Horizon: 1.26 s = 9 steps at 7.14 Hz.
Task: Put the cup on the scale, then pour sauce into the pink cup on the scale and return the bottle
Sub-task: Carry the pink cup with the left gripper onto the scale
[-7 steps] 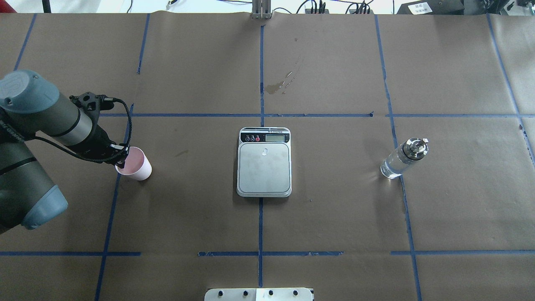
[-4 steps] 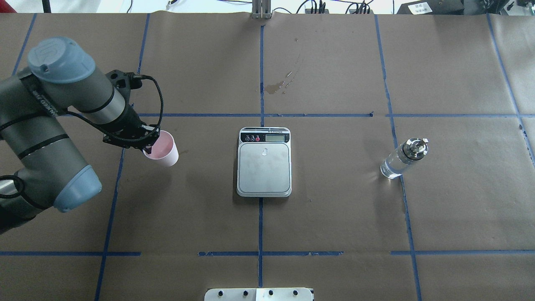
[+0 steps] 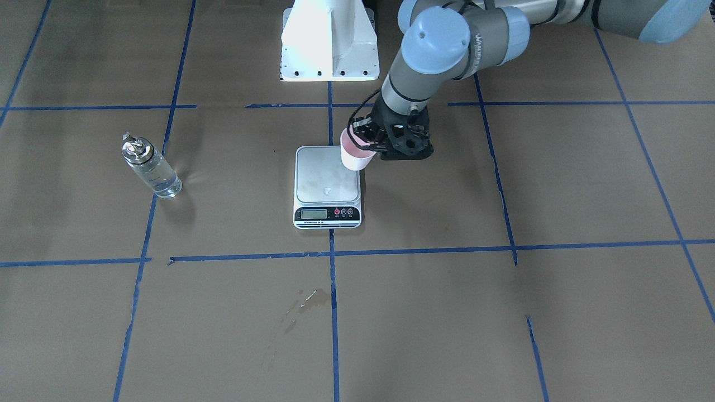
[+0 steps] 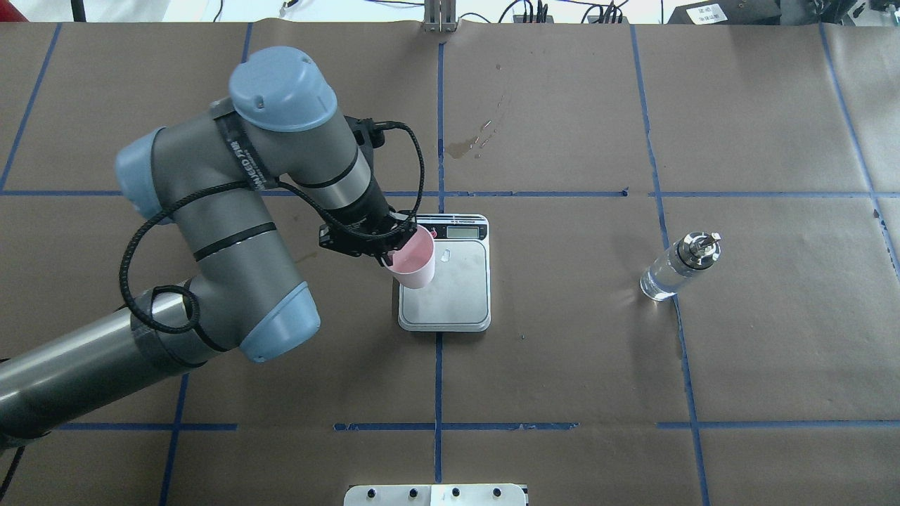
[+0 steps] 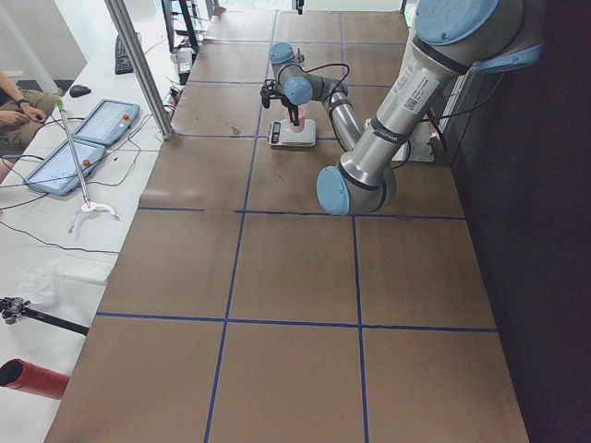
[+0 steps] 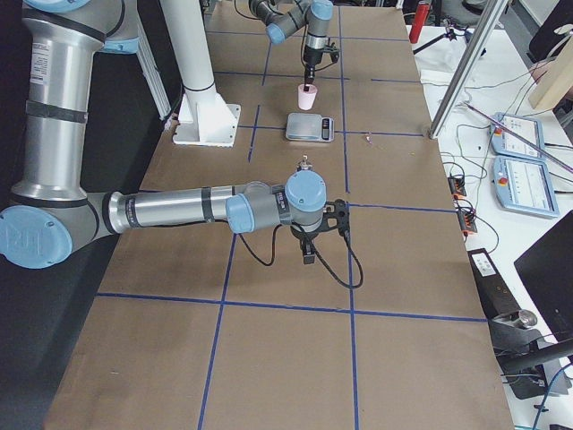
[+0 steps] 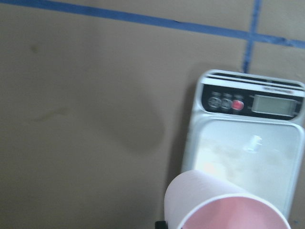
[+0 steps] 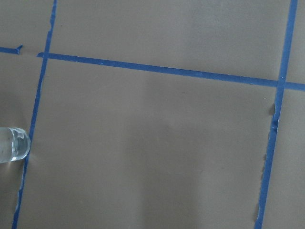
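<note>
Next, I let go of the cup with my left gripper on the middle of the scale's platform (image 3: 327, 180) (image 7: 246, 166), near the small pale speck.
My left gripper (image 4: 395, 246) is shut on the rim of the cup (image 4: 413, 261), white outside and pink inside. The cup hangs slightly tilted over the left edge of the scale (image 4: 457, 299), which lies flat at the table's centre. In the front-facing view the cup (image 3: 356, 153) overlaps the right back corner of the scale (image 3: 321, 181). The left wrist view shows the cup (image 7: 214, 200) low in frame before the scale (image 7: 238, 157). The bottle (image 4: 678, 267) of clear sauce stands upright far right, untouched. My right gripper (image 6: 309, 255) shows only in the exterior right view; I cannot tell its state.
A small pale speck (image 4: 445, 255) lies on the scale's platform. A dried spill stain (image 4: 467, 144) marks the brown paper beyond the scale. The white arm mount (image 3: 329, 42) stands at the robot's side. Blue tape lines grid the table.
My left arm has carried the cup rightward from the table's left side to the scale's left edge. Bottle and scale have not moved.
</note>
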Tool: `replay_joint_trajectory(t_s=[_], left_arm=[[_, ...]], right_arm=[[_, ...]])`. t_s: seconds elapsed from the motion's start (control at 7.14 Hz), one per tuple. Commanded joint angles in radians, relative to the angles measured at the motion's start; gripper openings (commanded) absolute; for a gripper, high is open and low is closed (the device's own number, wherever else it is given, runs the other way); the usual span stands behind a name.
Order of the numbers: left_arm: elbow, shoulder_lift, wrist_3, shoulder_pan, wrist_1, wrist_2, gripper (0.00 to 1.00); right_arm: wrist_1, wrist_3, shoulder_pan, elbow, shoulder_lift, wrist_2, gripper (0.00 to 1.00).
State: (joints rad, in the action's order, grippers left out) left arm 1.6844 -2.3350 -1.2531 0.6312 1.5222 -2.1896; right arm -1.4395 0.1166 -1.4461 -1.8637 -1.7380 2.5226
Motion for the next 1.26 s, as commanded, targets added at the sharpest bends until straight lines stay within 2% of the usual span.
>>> replay_joint_trajectory(t_s=[0.0, 0.28, 0.84, 1.12], left_arm=[[-0.081, -0.064, -0.009, -0.039, 0.027, 0.061, 0.0], [-0.106, -0.064, -0.008, -0.047, 0.05, 0.083, 0.0], [-0.127, -0.063, -0.006, -0.068, 0.09, 0.09, 0.0], [-0.127, -0.061, -0.003, -0.073, 0.09, 0.129, 0.0]], right_arm=[[0.002, -0.003, 0.001, -0.014, 0.0, 0.03, 1.0], [0.086, 0.015, 0.007, -0.015, -0.012, 0.03, 1.0], [0.09, 0.038, 0.026, -0.015, -0.012, 0.025, 1.0], [0.088, 0.038, 0.033, -0.017, -0.006, 0.01, 1.0]])
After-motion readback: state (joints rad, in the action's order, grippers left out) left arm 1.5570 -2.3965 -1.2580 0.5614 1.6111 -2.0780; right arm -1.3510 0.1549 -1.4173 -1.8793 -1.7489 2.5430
